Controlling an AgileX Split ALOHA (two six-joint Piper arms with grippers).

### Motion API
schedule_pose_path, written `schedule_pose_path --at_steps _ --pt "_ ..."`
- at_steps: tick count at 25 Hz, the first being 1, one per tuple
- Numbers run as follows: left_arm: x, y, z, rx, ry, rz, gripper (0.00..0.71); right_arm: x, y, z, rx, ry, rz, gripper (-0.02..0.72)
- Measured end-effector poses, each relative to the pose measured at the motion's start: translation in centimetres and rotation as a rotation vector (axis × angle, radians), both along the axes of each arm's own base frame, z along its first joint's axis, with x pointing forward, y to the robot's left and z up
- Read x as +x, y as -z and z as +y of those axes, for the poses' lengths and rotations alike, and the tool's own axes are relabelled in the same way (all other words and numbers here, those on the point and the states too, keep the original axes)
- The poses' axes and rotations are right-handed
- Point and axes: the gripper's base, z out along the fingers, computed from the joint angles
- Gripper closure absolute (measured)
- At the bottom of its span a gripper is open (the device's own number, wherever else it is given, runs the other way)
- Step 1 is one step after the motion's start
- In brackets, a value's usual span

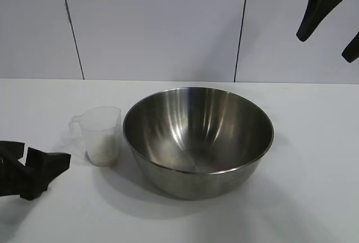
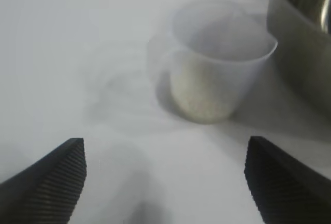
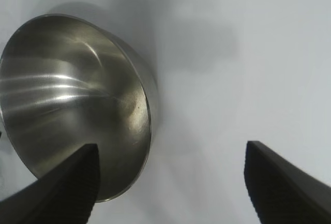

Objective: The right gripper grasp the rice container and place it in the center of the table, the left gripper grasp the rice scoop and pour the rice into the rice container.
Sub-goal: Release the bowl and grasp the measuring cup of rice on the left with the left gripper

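Observation:
I need to next close my left gripper on the handle (image 1: 72,125) (image 2: 155,57) of the rice scoop, which sticks out on the side away from the rice container.
The rice container (image 1: 198,139) is a large steel bowl, empty, at the table's middle; it also shows in the right wrist view (image 3: 72,110) and at the edge of the left wrist view (image 2: 305,38). The rice scoop (image 1: 102,135), a clear plastic cup, stands just left of it with rice (image 1: 104,150) in its bottom; it also shows in the left wrist view (image 2: 214,66). My left gripper (image 1: 42,170) is open and empty, low over the table, left of the scoop and apart from it. My right gripper (image 1: 331,21) is open and empty, raised high at the upper right.
The white table (image 1: 314,198) is bare to the right of the bowl and in front of it. A white panelled wall (image 1: 157,24) stands behind the table.

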Motion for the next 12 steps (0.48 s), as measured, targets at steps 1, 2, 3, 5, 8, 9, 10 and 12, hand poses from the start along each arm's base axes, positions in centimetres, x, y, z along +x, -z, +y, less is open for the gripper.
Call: schedule_pose_path --at_steps 1,2,3,5,8,9,10,12 --pt "0.3 -0.1 -0.1 -0.003 0.000 -0.011 0.106 0.0 0.0 0.0 0.000 0.000 0.000 0.167" --pt "0.7 -0.2 -0.3 -0.010 0.000 -0.026 0.106 0.0 0.0 0.0 0.000 -0.001 -0.001 0.167" --pt "1.0 -0.3 -0.4 -0.014 0.000 -0.036 0.106 0.0 0.0 0.0 -0.001 -0.002 -0.002 0.167" --pt "1.5 -0.5 -0.6 -0.021 -0.001 -0.058 0.106 0.0 0.0 0.0 -0.002 -0.003 -0.002 0.167" --pt "2.1 -0.7 -0.6 -0.019 -0.026 -0.082 0.106 0.0 0.0 0.0 -0.002 -0.003 -0.002 0.167" --pt "2.3 -0.8 -0.5 -0.012 -0.035 -0.090 0.106 0.0 0.0 0.0 -0.002 -0.003 -0.002 0.167" --pt "2.4 -0.8 -0.4 -0.012 -0.047 -0.091 0.106 0.0 0.0 0.0 -0.002 -0.002 -0.003 0.167" --pt "2.5 -0.8 -0.3 -0.006 -0.067 -0.097 0.107 0.0 0.0 0.0 -0.002 -0.001 -0.005 0.167"
